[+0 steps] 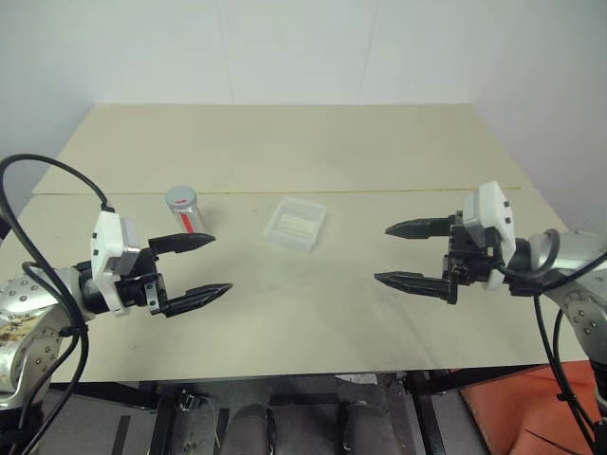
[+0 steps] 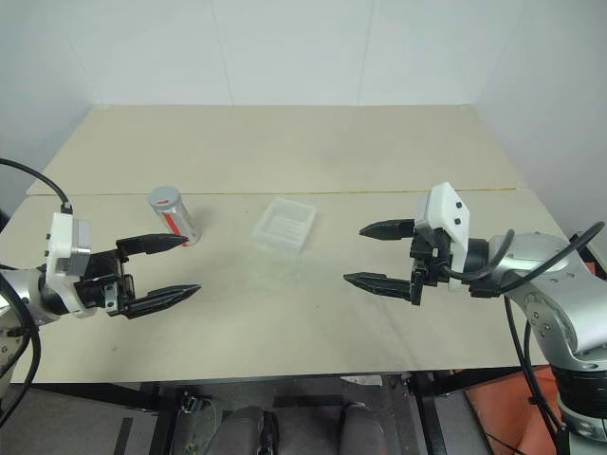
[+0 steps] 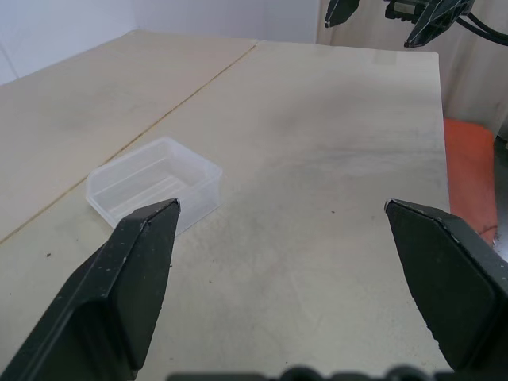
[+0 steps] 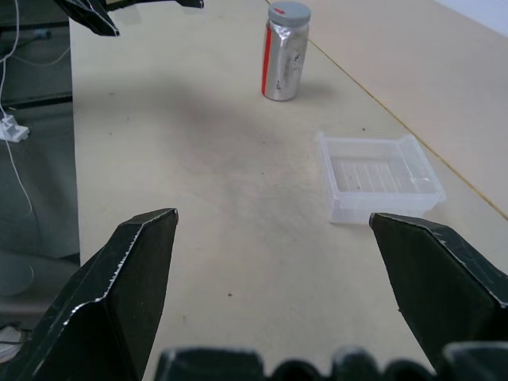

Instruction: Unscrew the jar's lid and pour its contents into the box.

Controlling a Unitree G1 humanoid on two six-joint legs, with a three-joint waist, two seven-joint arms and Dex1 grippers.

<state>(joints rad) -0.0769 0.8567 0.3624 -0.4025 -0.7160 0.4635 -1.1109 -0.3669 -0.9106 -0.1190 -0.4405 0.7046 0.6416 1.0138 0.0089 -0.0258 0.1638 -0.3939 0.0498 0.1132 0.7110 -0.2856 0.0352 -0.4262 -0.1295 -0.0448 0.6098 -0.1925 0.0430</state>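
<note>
Next, I will close my left gripper on the jar's body (image 1: 189, 216) below the grey lid, keeping the lid free.
The jar (image 1: 186, 212) stands upright on the table at the left, its grey lid (image 1: 179, 197) screwed on, a red strip down its side; in the right wrist view the jar (image 4: 283, 57) stands beyond the box. Its contents are not discernible. The clear shallow box (image 1: 296, 224) lies at the table's middle and looks empty. My left gripper (image 1: 211, 263) hovers open just in front of the jar, pointing right, nothing between its fingers. Across the table at the right, my right gripper (image 1: 396, 253) points left toward the box, also open and empty.
The tan table (image 1: 285, 152) is made of two boards with a seam running across behind the jar and box. A white wall stands behind it. An orange-red object (image 1: 517, 408) lies on the floor at the lower right, past the table's front edge.
</note>
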